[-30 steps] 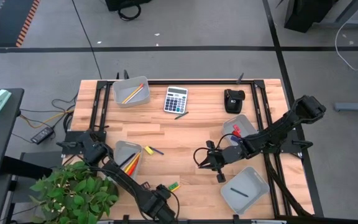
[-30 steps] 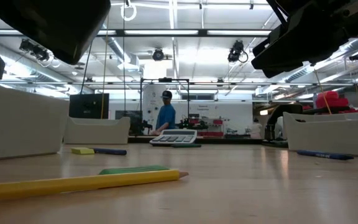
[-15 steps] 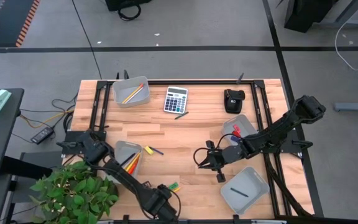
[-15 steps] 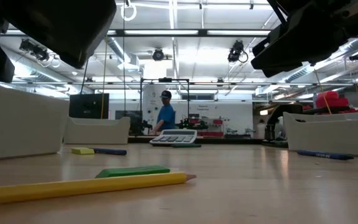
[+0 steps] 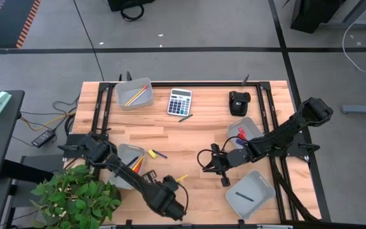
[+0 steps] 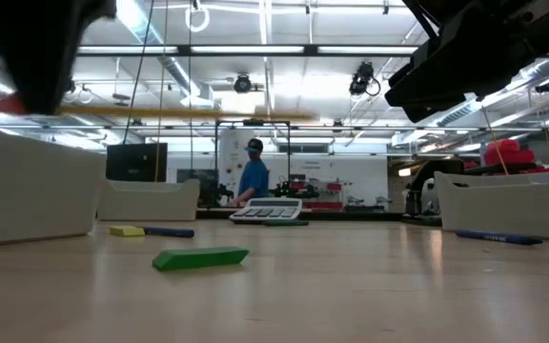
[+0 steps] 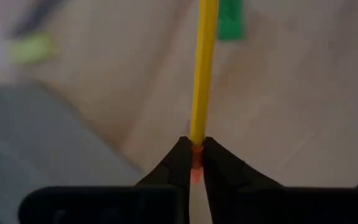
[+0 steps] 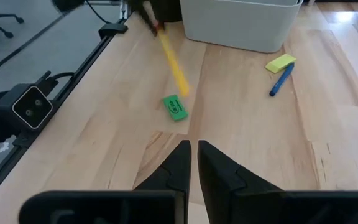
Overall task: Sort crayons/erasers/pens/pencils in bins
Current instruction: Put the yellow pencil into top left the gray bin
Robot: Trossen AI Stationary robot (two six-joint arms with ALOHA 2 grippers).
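Observation:
Next, the left gripper drops the long yellow pencil among the pencils in the far bin point(image 5: 138, 94) near the calculator.
My left gripper point(image 7: 195, 163) hangs near the table's front edge point(image 5: 169, 194), shut on a long yellow pencil point(image 7: 203, 74) that floats level above the wood point(image 6: 189, 114). A green eraser point(image 6: 201, 257) lies flat on the table just below it point(image 8: 175, 107). Farther in, a yellow eraser point(image 8: 280, 63) and a blue pen point(image 8: 281, 79) lie beside the near-left bin point(image 5: 127, 152), which holds crayons. My right gripper point(image 8: 191, 163) hovers shut and empty over the table's middle right point(image 5: 203, 161). My left gripper pinches the pencil's eraser end point(image 7: 196, 151), by the orange ferrule, between its two fingertips. The fingers come from above, pointing down. The pencil sticks out level from them toward the green eraser, lifted clear of the table.
A far-left bin point(image 5: 134, 93) holds pencils, a right bin point(image 5: 244, 130) holds red erasers, and a near-right bin point(image 5: 251, 193) holds a pen. A calculator point(image 5: 179, 102) and a black device point(image 5: 238, 102) sit at the back. A plant point(image 5: 75, 197) crowds the near-left corner.
My left gripper has taken hold of the pencil's end and risen, drifting slightly away from the near edge. The pencil, which lay on the table in front of the green eraser, now hangs level, clear of the wood. The eraser has shifted slightly away from the near edge.

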